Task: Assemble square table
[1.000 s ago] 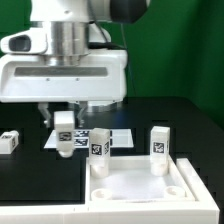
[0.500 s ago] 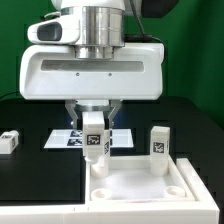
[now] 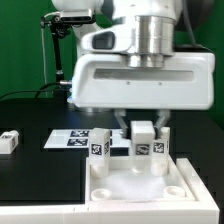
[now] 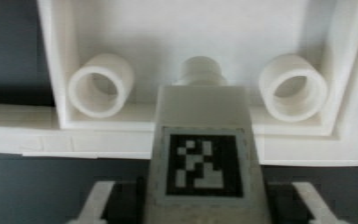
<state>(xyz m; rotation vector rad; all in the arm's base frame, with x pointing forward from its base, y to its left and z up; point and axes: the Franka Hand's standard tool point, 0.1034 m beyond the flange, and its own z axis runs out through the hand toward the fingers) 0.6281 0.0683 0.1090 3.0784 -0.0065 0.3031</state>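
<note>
Next, my gripper releases the white leg in the tabletop's near-edge socket (image 3: 175, 192) (image 4: 293, 88) that is farther from the marker board. The leg is now upright over the tabletop, between the two empty near-edge sockets.
The white square tabletop (image 3: 140, 190) lies at the front of the exterior view, rim up. My gripper (image 3: 141, 128) is shut on a white leg (image 3: 146, 143) with a tag and holds it upright over the tabletop, between the two empty near-edge sockets. In the wrist view the held leg (image 4: 202, 140) sits between my fingers (image 4: 112, 200), its tip near the rim between two round sockets (image 4: 101, 88) of the tabletop (image 4: 194, 30). Another tagged leg (image 3: 100, 146) stands at the tabletop's far left edge. A third leg (image 3: 166, 148) stands just right of the held one, partly hidden. A fourth leg (image 3: 8, 141) lies far left.
The marker board (image 3: 72, 138) lies flat on the black table behind the tabletop, on the exterior view's left. The arm's large white body fills the upper part of the exterior view. A green wall stands behind.
My gripper has carried the leg from left of the tabletop toward the exterior view's right, to above the tabletop. The other legs and the tabletop have not moved.
</note>
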